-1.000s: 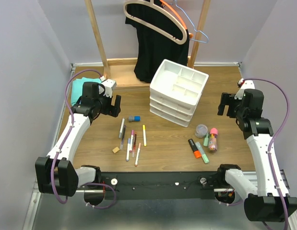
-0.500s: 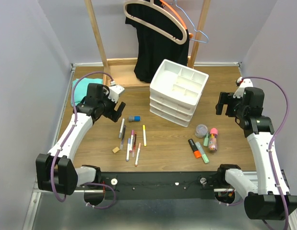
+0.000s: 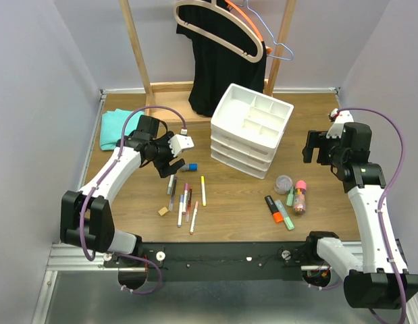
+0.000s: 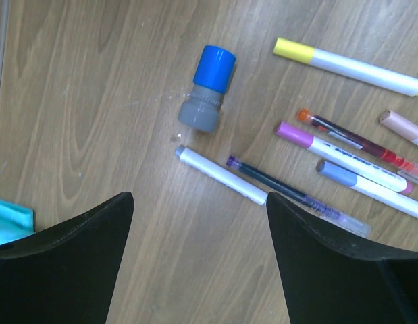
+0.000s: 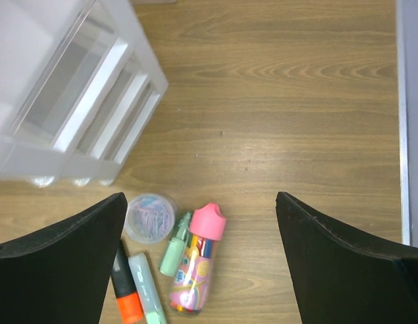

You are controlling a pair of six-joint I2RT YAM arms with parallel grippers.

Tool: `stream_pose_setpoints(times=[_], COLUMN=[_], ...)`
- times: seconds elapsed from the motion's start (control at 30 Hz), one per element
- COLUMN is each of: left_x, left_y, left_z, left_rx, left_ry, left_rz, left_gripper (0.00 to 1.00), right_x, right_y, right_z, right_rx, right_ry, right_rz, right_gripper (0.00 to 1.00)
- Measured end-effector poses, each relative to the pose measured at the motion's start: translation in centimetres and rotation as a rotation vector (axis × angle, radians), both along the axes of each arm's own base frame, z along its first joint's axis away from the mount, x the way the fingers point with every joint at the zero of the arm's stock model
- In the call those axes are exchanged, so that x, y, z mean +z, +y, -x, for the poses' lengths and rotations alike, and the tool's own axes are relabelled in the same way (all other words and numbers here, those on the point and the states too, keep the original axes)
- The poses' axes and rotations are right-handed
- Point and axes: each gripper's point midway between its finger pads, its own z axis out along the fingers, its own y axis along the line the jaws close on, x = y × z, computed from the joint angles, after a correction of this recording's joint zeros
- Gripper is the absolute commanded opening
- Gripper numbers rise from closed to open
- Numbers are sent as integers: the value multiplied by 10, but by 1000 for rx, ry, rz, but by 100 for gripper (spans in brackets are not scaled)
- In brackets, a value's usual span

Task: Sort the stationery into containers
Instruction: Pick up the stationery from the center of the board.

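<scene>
I need to move my right gripper next to the round clear tub of clips beside the pink-capped bottle and close it on the tub's sides (image 3: 283, 188) (image 5: 150, 223).
The white three-drawer organiser (image 3: 252, 128) stands at the back centre, and its corner (image 5: 73, 88) shows in the right wrist view. My left gripper (image 3: 169, 162) (image 4: 198, 199) hangs open above bare wood, just short of a white pen (image 4: 222, 175) and the blue-capped tube (image 3: 189, 167) (image 4: 209, 88). Several slim pens (image 3: 185, 199) and a tan eraser cube (image 3: 163, 211) lie nearby. My right gripper (image 3: 315, 148) (image 5: 200, 197) is open, high over the pink-capped bottle (image 3: 300, 196) (image 5: 198, 260), an orange highlighter (image 5: 124, 290) and a green highlighter (image 5: 146, 287).
A teal cloth (image 3: 114, 127) lies at the back left. A wooden rack (image 3: 144, 67) with hangers and a black garment (image 3: 222, 67) stands behind the organiser. A round clear tub of clips (image 3: 283, 183) sits beside the bottle.
My left arm has swung right, away from the teal cloth, and now hangs over the tube and pens. The right arm has barely moved.
</scene>
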Motion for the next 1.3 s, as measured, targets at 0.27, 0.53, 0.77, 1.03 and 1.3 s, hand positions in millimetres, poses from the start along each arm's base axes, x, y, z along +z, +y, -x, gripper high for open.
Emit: stream_pose_setpoints(times=[0.27, 0.53, 0.77, 1.03, 1.3], left_x=[14, 21, 27, 25, 23], left_y=[-19, -23, -11, -4, -3], left_z=[-6, 6, 11, 15, 18], left_rx=[-42, 60, 322, 433, 456], left_ry=[27, 85, 143, 195, 214], left_rz=[85, 160, 295, 330, 338], left_gripper=[89, 99, 99, 99, 99], right_x=[12, -14, -83, -128, -145], right_y=[28, 49, 62, 71, 70], right_z=[18, 38, 52, 26, 10], right_rx=[318, 717, 965, 1104, 1138], right_ry=[25, 116, 65, 92, 102], right_rz=[77, 189, 277, 242, 255], right_gripper=[99, 100, 100, 99, 99])
